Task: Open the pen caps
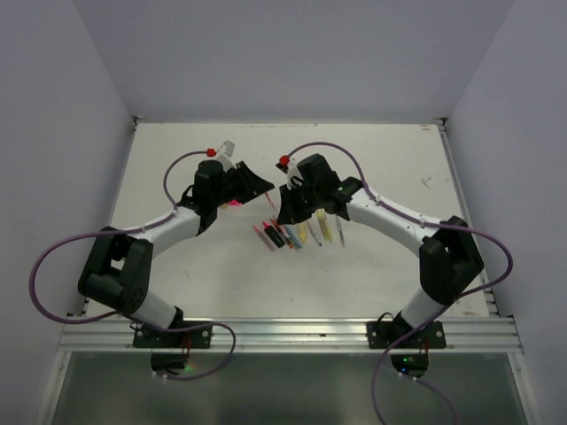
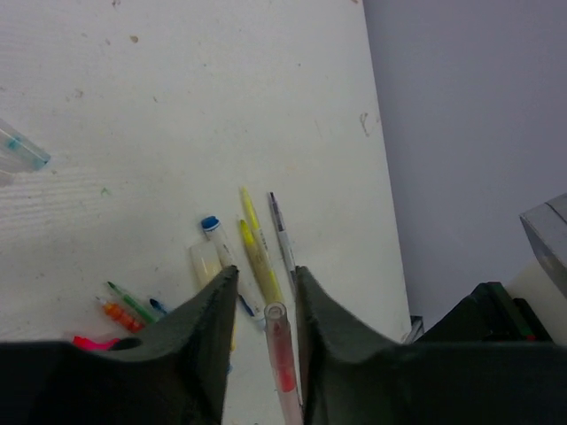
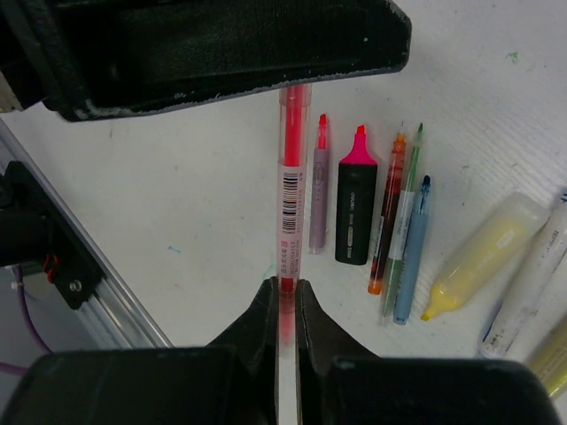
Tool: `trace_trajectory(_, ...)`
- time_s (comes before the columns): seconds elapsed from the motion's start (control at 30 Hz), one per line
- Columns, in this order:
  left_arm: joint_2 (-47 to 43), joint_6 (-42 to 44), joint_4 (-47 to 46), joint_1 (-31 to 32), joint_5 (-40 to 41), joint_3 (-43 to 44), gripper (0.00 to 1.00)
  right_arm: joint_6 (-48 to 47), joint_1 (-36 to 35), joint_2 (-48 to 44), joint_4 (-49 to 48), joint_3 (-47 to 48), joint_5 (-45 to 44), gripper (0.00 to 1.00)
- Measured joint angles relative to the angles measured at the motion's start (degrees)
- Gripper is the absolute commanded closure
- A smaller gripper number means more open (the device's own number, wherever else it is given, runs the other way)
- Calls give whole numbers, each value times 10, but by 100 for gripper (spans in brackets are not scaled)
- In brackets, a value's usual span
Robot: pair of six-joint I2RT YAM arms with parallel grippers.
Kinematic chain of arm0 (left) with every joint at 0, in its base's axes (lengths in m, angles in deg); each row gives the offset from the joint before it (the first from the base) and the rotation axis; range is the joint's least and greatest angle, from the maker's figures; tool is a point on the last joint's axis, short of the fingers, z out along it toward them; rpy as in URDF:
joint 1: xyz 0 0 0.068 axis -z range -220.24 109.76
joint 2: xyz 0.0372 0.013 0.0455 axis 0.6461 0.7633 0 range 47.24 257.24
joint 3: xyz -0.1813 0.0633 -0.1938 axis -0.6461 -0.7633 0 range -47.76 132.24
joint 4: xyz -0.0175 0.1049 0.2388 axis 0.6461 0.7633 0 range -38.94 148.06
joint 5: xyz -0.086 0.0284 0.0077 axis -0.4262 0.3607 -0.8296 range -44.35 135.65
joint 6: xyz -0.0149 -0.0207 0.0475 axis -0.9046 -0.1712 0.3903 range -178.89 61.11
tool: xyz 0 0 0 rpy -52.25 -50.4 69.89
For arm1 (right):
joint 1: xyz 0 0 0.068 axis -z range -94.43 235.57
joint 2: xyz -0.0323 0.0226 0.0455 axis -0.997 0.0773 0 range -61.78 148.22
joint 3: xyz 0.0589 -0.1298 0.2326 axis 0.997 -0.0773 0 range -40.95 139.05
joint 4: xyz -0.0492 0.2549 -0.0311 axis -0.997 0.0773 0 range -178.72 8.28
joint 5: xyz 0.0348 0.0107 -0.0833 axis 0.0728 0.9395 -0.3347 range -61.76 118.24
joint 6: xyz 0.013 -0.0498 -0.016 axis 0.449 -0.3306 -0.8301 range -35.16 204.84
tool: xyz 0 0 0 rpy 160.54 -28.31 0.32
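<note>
My right gripper will take the pen's barcode label (image 3: 290, 211) while my left gripper holds the cap, as it is low on the red pen, far from that cap.
My right gripper (image 3: 285, 297) is shut on the lower barrel of a red pen (image 3: 291, 186) with a barcode label, held above the table. The pen's far end runs under my left gripper (image 3: 221, 44). In the left wrist view that clear, cap-like end (image 2: 277, 336) stands between the fingers of my left gripper (image 2: 266, 279). It lies close to the right finger, with a gap showing on the left. From above, the left gripper (image 1: 257, 184) and right gripper (image 1: 285, 197) meet tip to tip over the table's middle.
A row of pens (image 1: 297, 235) lies just in front of the grippers: a pink-and-black highlighter (image 3: 353, 208), a mauve pen (image 3: 317, 186), an orange pen (image 3: 388, 221), a blue pen (image 3: 412, 257) and a yellow highlighter (image 3: 483, 252). A loose clear cap (image 2: 19, 152) lies apart. The table's right edge (image 2: 385, 221) is far off.
</note>
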Motion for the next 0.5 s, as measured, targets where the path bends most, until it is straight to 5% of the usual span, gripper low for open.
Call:
trace_trajectory(0.07, 0, -2, -2, 0, -2, 0, 100, 1, 0, 0, -2, 1, 0, 100)
trace_trajectory(0.13, 0, -8, -9, 1, -7, 0, 100, 3, 0, 3, -3, 1, 0, 100)
trace_trajectory(0.27, 0, -7, -11, 3, -8, 0, 100, 3, -2, 7, -6, 1, -1, 69)
trace_trajectory(0.33, 0, -2, -10, 3, -8, 0, 100, 3, -2, 7, -14, 1, -1, 63)
trace_trajectory(0.5, 0, -2, -10, 3, -13, 0, 100, 1, -2, 9, -30, 5, 1, 62)
